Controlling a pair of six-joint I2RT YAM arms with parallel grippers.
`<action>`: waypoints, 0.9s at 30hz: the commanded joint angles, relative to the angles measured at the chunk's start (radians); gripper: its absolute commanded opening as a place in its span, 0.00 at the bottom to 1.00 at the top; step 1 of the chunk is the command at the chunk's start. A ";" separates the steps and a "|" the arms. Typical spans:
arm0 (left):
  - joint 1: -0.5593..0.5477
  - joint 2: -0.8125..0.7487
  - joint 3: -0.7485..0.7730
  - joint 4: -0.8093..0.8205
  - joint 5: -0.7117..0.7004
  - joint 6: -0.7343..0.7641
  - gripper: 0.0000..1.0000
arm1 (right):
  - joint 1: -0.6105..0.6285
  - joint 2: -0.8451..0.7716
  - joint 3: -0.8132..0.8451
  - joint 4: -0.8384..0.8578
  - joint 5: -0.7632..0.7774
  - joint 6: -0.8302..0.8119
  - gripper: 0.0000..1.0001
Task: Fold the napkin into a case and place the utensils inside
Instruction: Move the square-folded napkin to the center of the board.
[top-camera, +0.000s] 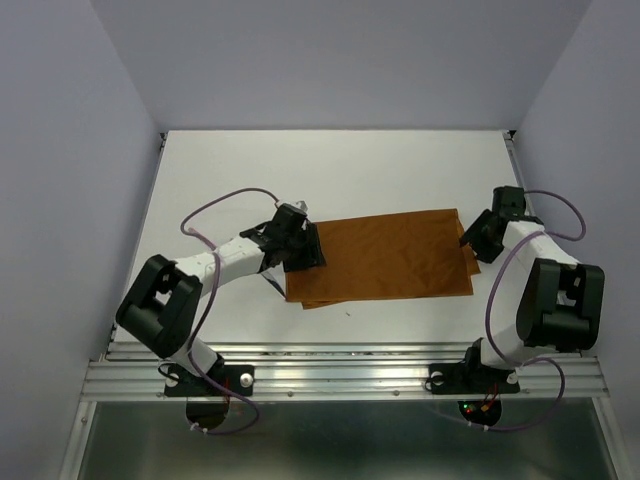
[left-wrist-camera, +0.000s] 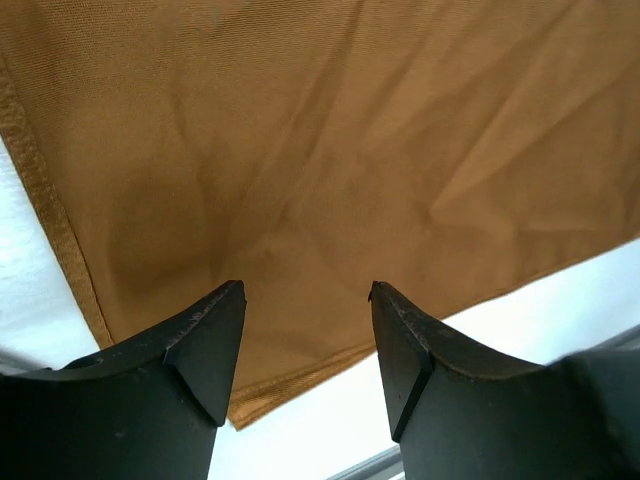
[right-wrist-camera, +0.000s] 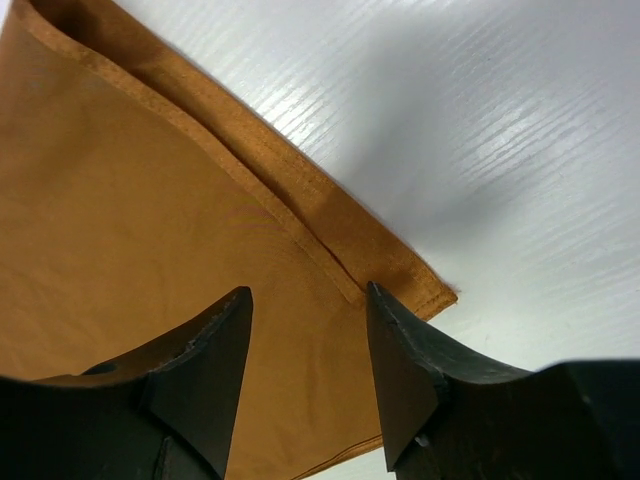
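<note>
The robot's left gripper should next grab the short edge (top-camera: 287, 288) (left-wrist-camera: 96, 328) under it, near the rust-orange napkin's near corner.
The rust-orange napkin (top-camera: 385, 255) lies flat on the white table, folded over once into a wide rectangle with two layers showing at its edges. My left gripper (top-camera: 303, 247) is open and empty over the napkin's left end; the left wrist view shows the cloth (left-wrist-camera: 330, 140) and its hemmed corner between the fingers. My right gripper (top-camera: 468, 240) is open and empty over the napkin's right end; the right wrist view shows the cloth (right-wrist-camera: 130, 230) with its folded hem and corner. No case shows. A knife partly shows by the napkin's left end, under the left arm.
The white table (top-camera: 330, 165) is walled by pale panels at the back and both sides. A metal rail (top-camera: 340, 375) runs along the near edge by the arm bases. Purple cables loop off both arms.
</note>
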 joint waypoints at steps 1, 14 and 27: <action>-0.005 0.063 0.061 0.031 0.001 0.015 0.63 | -0.006 0.030 0.010 0.068 0.017 -0.004 0.54; 0.065 0.278 0.211 -0.058 -0.050 0.080 0.63 | 0.006 -0.082 -0.226 0.131 -0.151 0.076 0.49; 0.214 0.367 0.402 -0.135 -0.070 0.184 0.63 | 0.100 -0.233 -0.278 0.097 -0.156 0.182 0.50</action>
